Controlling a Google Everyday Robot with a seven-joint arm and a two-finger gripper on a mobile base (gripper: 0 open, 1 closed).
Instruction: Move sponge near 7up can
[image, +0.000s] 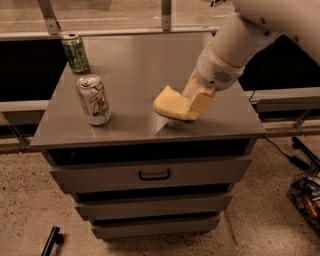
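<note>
The sponge will be released on the grey cabinet top beside the silver-white 7up can (134, 111), near the front edge.
The pale yellow sponge (169, 103) is held a little above the grey cabinet top (135, 65), near its front middle. My gripper (194, 104) is shut on the sponge's right end, with the white arm reaching in from the upper right. The silver-white 7up can (93, 99) with red dot and green markings stands upright near the front left of the top, well to the left of the sponge.
A darker green patterned can (75, 52) stands at the back left corner. The cabinet has drawers (154, 175) below. A metal rail (110, 31) runs behind. A wire basket (306, 200) and cables lie on the floor at right.
</note>
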